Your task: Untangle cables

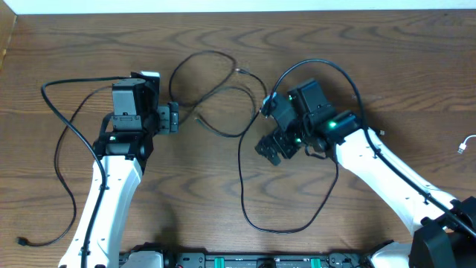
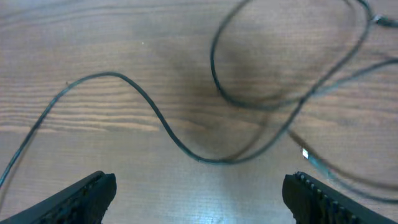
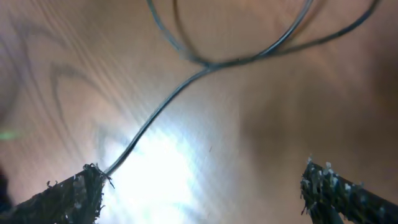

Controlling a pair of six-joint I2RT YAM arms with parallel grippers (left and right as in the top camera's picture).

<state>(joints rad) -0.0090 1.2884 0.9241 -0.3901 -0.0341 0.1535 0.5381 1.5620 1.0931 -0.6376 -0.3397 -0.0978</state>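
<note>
The long black cable has its straight part (image 1: 242, 195) between the crossing loops and the cable's curve near the robot bases. My right gripper grabs it there next.
Thin black cables (image 1: 216, 93) lie in crossing loops on the wooden table between the arms. One long strand (image 1: 244, 186) runs down and curves under the right arm. Another black cord (image 1: 67, 186) lies at the far left, its plug end near the front edge. A white cable (image 1: 467, 144) shows at the far right edge. My left gripper (image 1: 171, 117) is open and empty, just left of the loops; its wrist view shows the cables (image 2: 155, 118) ahead of the jaws (image 2: 199, 199). My right gripper (image 1: 269, 147) is open; a strand (image 3: 161, 106) runs past its left fingertip, jaws (image 3: 202, 193) empty.
The table's back edge (image 1: 238, 10) runs along the top of the overhead view. The robot bases stand at the front edge (image 1: 245, 260). A thicker black cable (image 1: 320, 65) arcs over the right wrist.
</note>
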